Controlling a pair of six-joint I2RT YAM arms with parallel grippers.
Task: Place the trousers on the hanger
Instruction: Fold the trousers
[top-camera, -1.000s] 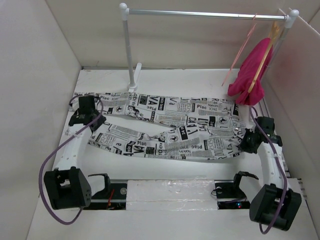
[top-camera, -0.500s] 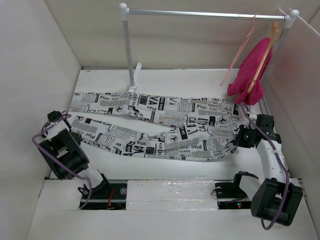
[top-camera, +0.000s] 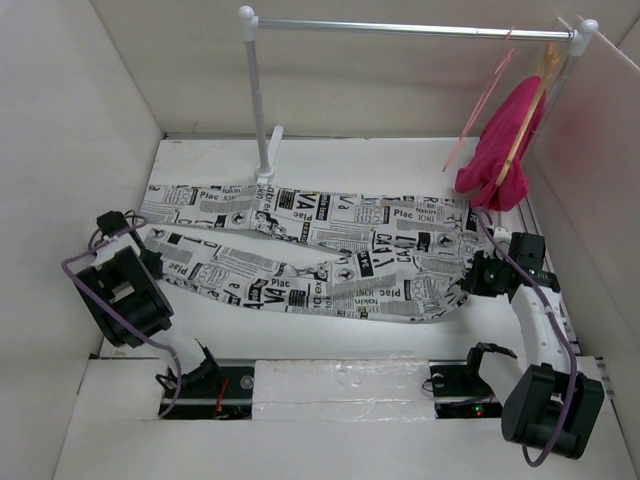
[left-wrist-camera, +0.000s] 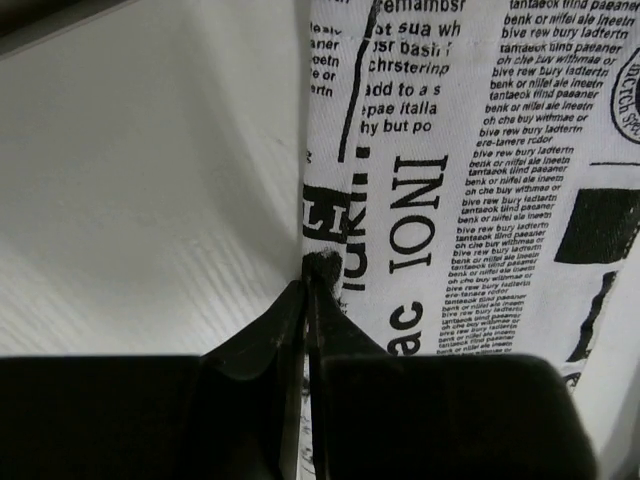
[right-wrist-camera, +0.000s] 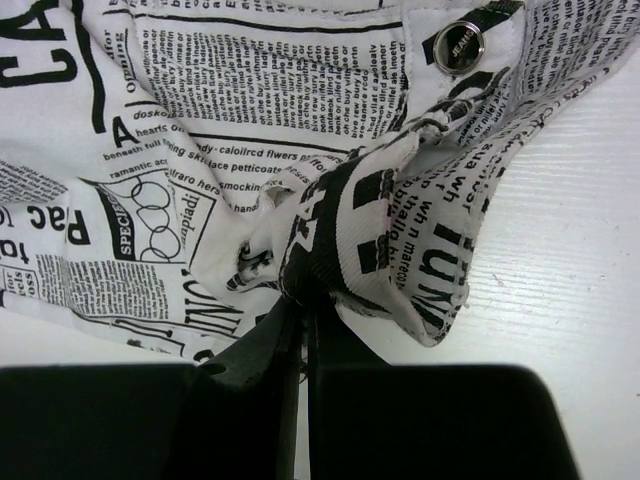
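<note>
The trousers' waistband, now bunched in that gripper's jaws, will be let go by my right gripper on their far waist corner (top-camera: 470, 212), and that spot is just below the magenta garment.
The newspaper-print trousers (top-camera: 330, 240) lie spread across the table, legs to the left and waist to the right. My left gripper (top-camera: 153, 262) is shut on the hem edge of the nearer leg; in the left wrist view the jaws (left-wrist-camera: 313, 278) pinch the cloth (left-wrist-camera: 480, 150). My right gripper (top-camera: 472, 280) is shut on a bunched fold of the waistband (right-wrist-camera: 330, 250), below a metal button (right-wrist-camera: 459, 45). The thin salmon-pink wire hanger (top-camera: 482, 98) hangs from the rail at the back right, apart from both grippers.
A metal rail (top-camera: 410, 28) on a white pole (top-camera: 258, 100) spans the back. A magenta garment (top-camera: 497, 145) on a pale wooden hanger (top-camera: 530, 105) hangs beside the wire hanger. White walls close in on the left, back and right.
The left arm has folded back from its stretched-out pose, and its gripper now sits at the end of the nearer leg. The right gripper has shifted slightly left and back with the waistband.
</note>
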